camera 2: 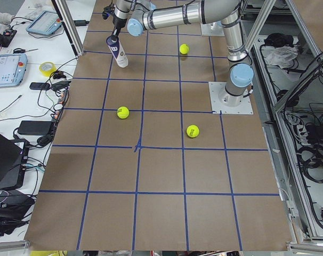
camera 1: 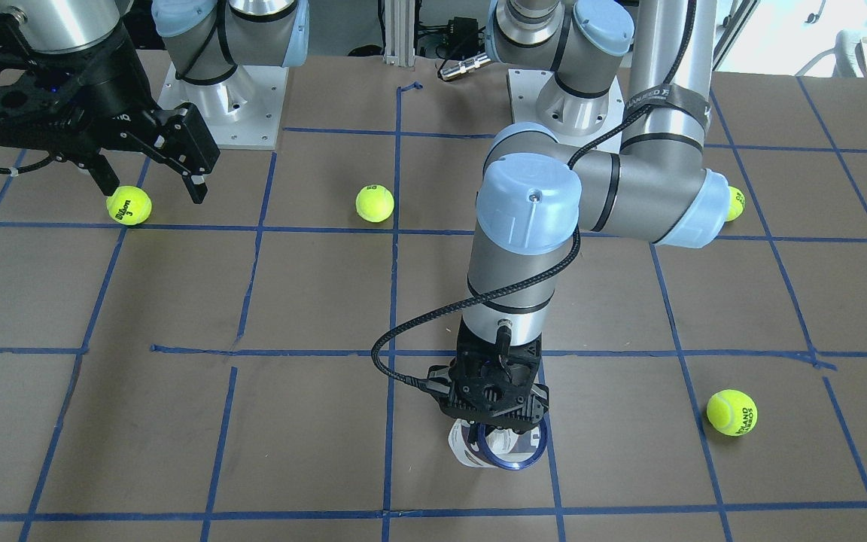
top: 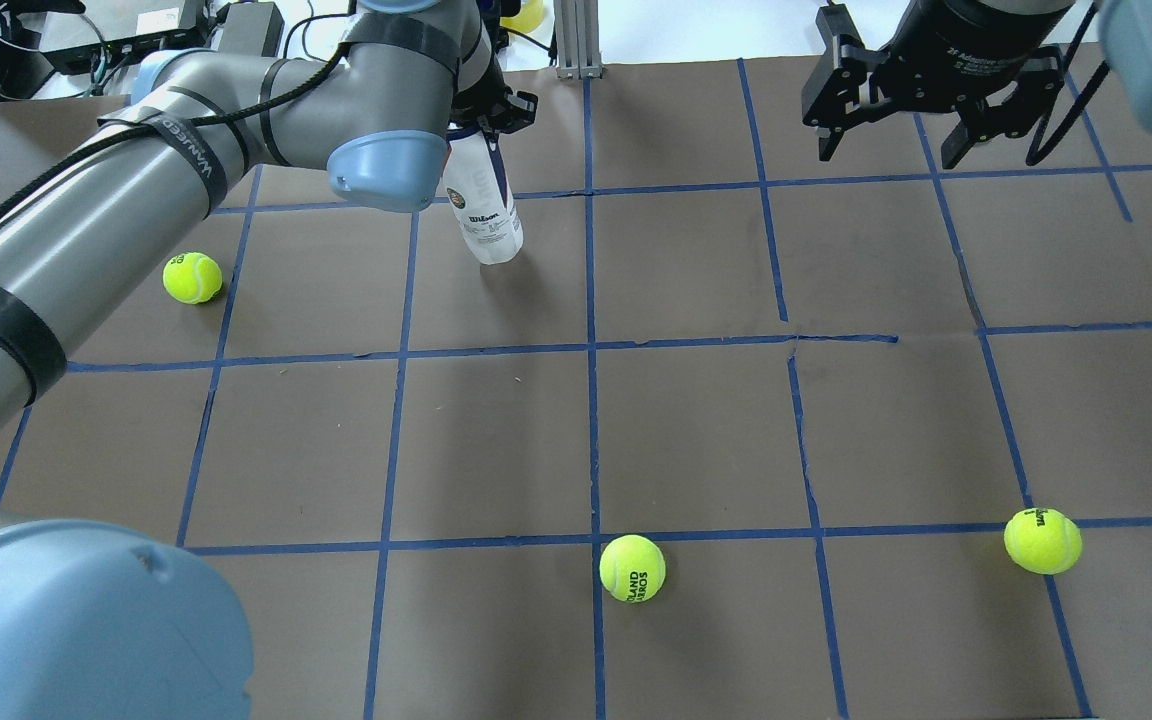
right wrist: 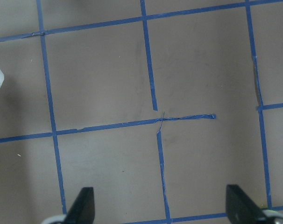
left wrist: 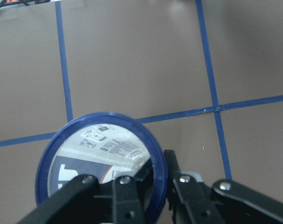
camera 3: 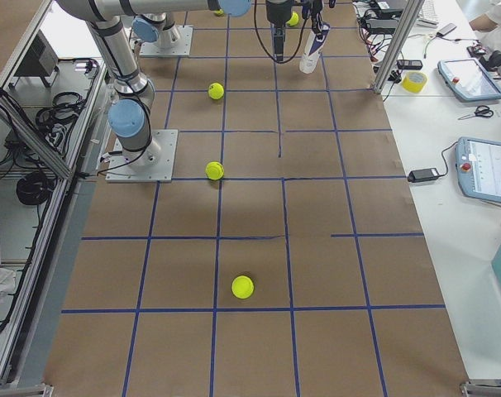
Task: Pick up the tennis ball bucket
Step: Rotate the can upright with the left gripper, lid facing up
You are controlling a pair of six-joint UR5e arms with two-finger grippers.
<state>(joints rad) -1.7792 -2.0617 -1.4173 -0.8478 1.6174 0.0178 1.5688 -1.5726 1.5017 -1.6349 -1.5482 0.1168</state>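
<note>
The tennis ball bucket slants below its rim held by the left gripper, so the robot should loosen that grip, take hold again of the bucket's rim (camera 1: pixel 522 466) and stand the bucket on its base.
The tennis ball bucket (top: pixel 483 212) is a slim clear can with a white and navy label and a dark blue rim (left wrist: pixel 102 158). It is at the table's far side, left of the middle, and tilted slightly. My left gripper (top: pixel 487 128) is shut on the rim, one finger inside the can and one outside (left wrist: pixel 155 186). The bucket hangs below the gripper (camera 1: pixel 490 421); whether its base touches the paper I cannot tell. The bucket looks empty. My right gripper (top: pixel 886 155) is open and empty, high over the far right (right wrist: pixel 161 207).
Brown paper with a blue tape grid (top: pixel 591 345) covers the table. Loose tennis balls lie at the left (top: pixel 192 277), near middle (top: pixel 632 568) and near right (top: pixel 1042 540). No ball (camera 1: pixel 129 205) lies below my right gripper (camera 1: pixel 151 184). Both arm bases stand at the robot's edge.
</note>
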